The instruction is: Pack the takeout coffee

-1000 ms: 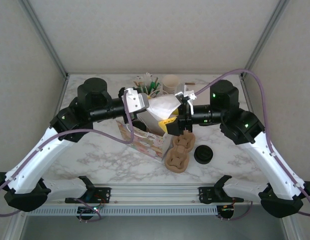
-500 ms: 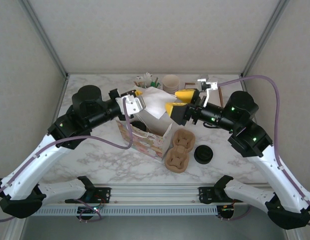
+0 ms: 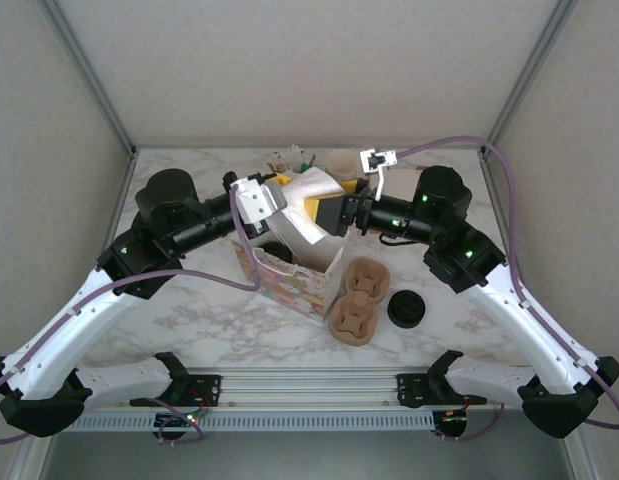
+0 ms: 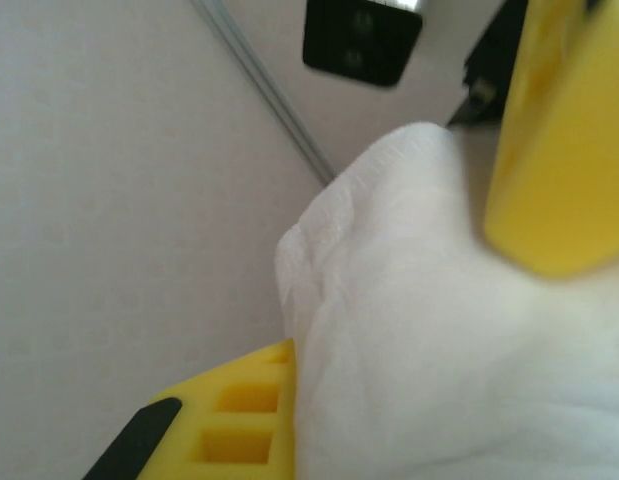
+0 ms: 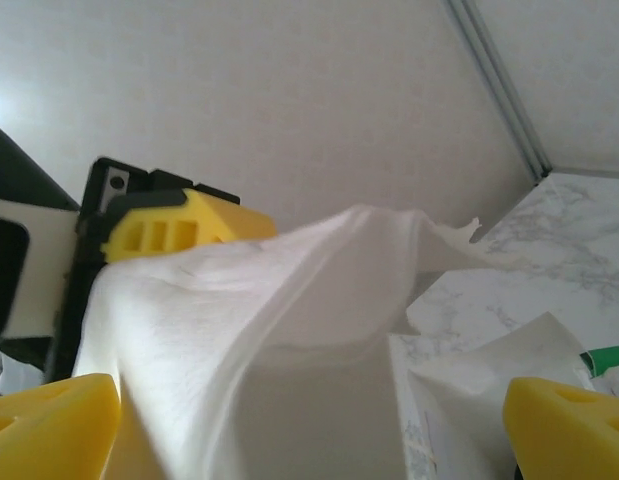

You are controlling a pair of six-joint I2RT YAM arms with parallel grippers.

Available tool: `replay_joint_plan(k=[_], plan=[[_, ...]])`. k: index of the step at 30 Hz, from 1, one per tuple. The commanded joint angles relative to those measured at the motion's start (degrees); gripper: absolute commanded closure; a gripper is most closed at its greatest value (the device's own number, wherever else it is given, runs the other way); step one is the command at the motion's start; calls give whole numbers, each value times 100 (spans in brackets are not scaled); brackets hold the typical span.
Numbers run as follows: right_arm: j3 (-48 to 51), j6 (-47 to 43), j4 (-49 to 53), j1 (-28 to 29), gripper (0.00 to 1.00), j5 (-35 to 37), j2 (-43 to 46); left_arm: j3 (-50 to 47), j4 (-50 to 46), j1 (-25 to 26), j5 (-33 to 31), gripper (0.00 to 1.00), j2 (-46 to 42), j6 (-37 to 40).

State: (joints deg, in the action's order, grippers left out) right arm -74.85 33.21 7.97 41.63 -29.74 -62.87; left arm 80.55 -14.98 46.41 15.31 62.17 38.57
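The white napkin hangs slack from my left gripper above the paper bag, so next I grab the napkin's loose side (image 3: 304, 222) with my right gripper and lower it into the bag.
The takeout coffee (image 3: 406, 308), a dark disc from above, stands on the marble table right of the bag. The patterned paper bag (image 3: 289, 280) stands at the centre, a white cloth held above it. My left gripper (image 3: 277, 192) is shut on the white cloth; its yellow finger (image 4: 229, 420) presses against the cloth (image 4: 419, 330). My right gripper (image 3: 313, 208) is open at the same cloth from the right. In the right wrist view its fingers (image 5: 49, 425) stand wide apart with the white cloth (image 5: 249, 300) between them. The coffee sits apart from both grippers.
A brown cardboard cup carrier (image 3: 354, 300) lies between the bag and the coffee. Cream paper cups (image 3: 339, 160) and green-and-white utensils (image 3: 294, 158) stand at the back. A dark round item (image 3: 277, 250) shows partly behind the bag's rim.
The right gripper opened wide and shifted a little toward the back, staying close to the raised white cloth. The left gripper kept its hold and shifted slightly left.
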Motion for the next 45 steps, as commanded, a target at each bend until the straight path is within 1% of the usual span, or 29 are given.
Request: replay_joint_plan(k=[1,6,12,15,18,21,26,28,30,31,32,36,38,42,43,44,45], plan=[[175,-77,-728,39,1,-351,78,1,515,43,561,100,-136,-893],[200,-346,-839,38,1,-384,91,-39,688,61,935,100,-240,-1396],[299,-330,-1445,41,1,-1062,13,2,839,95,1035,100,-289,-2118],[463,-485,-1684,56,1,-1210,106,38,832,100,1081,100,-267,-2356],[484,-934,-1420,56,1,-1180,211,121,834,108,1128,100,-215,-2648],[439,-1215,-1217,64,1,-1181,201,220,832,130,1326,100,-149,-2924],[382,-1306,-1204,65,1,-1337,104,285,1052,192,1417,100,-96,-3313],[368,-1294,-1287,86,3,-1445,93,308,1050,219,1444,100,-82,-3364],[334,-1301,-1276,88,9,-1509,110,325,1016,239,1420,100,-74,-3341],[322,-1310,-1266,88,14,-1546,124,325,989,242,1377,100,-73,-3339],[312,-1324,-1253,234,18,-1579,146,326,980,237,1329,100,-72,-3362],[189,-1499,-1053,435,33,-1647,161,343,1004,245,1367,100,-14,-3506],[77,-1646,-861,546,42,-1624,172,359,964,262,1422,99,5,-3505],[44,-1790,-779,654,62,-1556,227,369,892,281,1457,99,30,-3540],[51,-1800,-777,669,70,-1513,245,382,890,288,1477,99,23,-3532],[68,-1822,-768,671,80,-1475,262,391,888,289,1470,98,19,-3521],[78,-1836,-762,672,86,-1423,277,391,887,287,1442,97,6,-3527]])
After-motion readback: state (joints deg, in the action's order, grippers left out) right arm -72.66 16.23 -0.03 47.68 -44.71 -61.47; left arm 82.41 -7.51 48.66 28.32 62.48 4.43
